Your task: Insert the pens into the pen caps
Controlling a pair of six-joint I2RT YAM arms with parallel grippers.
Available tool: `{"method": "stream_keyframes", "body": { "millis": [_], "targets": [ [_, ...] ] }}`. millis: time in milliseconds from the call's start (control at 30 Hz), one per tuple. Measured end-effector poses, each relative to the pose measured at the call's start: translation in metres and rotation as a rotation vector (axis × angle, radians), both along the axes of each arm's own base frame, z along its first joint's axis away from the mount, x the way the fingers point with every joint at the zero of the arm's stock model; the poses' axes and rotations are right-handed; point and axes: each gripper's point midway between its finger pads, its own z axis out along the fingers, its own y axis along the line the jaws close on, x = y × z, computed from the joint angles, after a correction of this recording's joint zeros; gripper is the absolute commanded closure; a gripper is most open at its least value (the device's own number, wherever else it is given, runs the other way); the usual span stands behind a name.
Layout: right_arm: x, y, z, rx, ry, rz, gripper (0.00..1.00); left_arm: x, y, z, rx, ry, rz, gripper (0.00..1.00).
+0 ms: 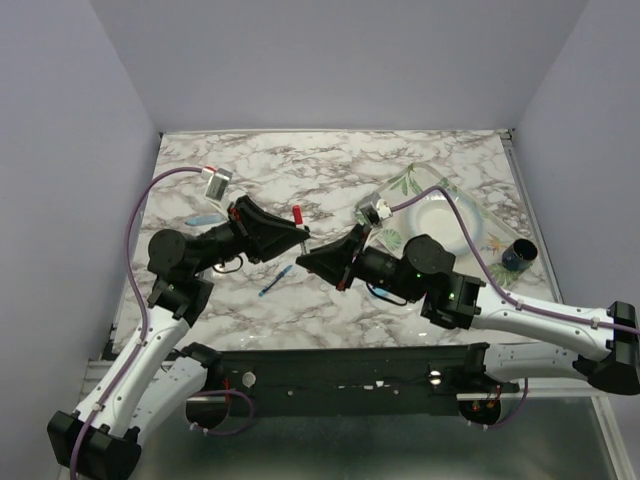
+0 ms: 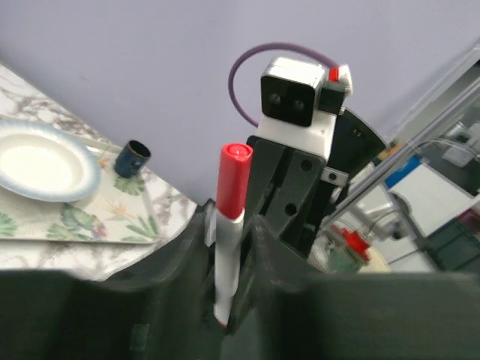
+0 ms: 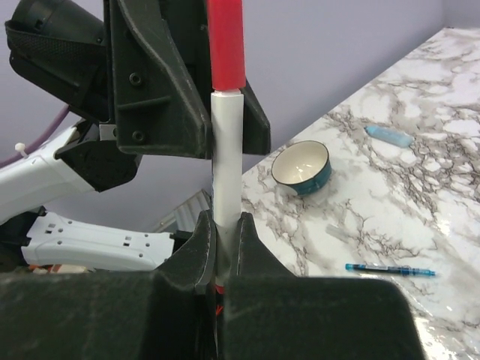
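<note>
My left gripper is resting at the pen's white body just under the red cap, so it should open, move up and take the cap's top end [image 1: 297, 210].
A white pen [image 3: 226, 161] with a red pen cap [image 3: 226, 45] on its upper end stands upright between both grippers. My right gripper [image 3: 225, 225] is shut on the white barrel. My left gripper [image 2: 229, 221] is shut where the red cap [image 2: 233, 180] meets the barrel. In the top view the two grippers meet tip to tip above the table's middle, left [image 1: 302, 236] and right [image 1: 303, 257], with the red cap [image 1: 298, 213] sticking up. A blue pen [image 1: 275, 281] lies on the marble, also in the right wrist view [image 3: 390, 269]. A light blue cap [image 1: 204, 218] lies at the left.
A floral tray [image 1: 400, 185] with a white plate [image 1: 440, 222] sits at the right. A dark round cup [image 1: 519, 254] stands beyond it. A teal bowl [image 3: 301, 166] sits near the left arm. Purple cables loop over both arms.
</note>
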Motion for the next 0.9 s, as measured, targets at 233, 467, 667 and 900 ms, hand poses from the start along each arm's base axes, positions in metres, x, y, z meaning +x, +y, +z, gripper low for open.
{"method": "stream_keyframes", "body": {
  "millis": [233,467,667,900],
  "targets": [
    [-0.006,-0.005,0.012,0.021,-0.052,0.023,0.99,0.001,0.0,0.0,0.037,0.012,0.012,0.34],
    [-0.014,-0.01,0.014,0.029,-0.069,0.055,0.99,-0.002,0.003,0.023,0.063,-0.055,0.036,0.3],
    [-0.018,-0.008,0.003,0.006,-0.063,0.082,0.99,-0.003,0.004,0.048,0.056,-0.13,0.048,0.28],
    [-0.021,-0.009,0.002,0.006,-0.064,0.095,0.99,0.009,0.0,0.045,0.079,-0.122,0.054,0.35]
  ]
}}
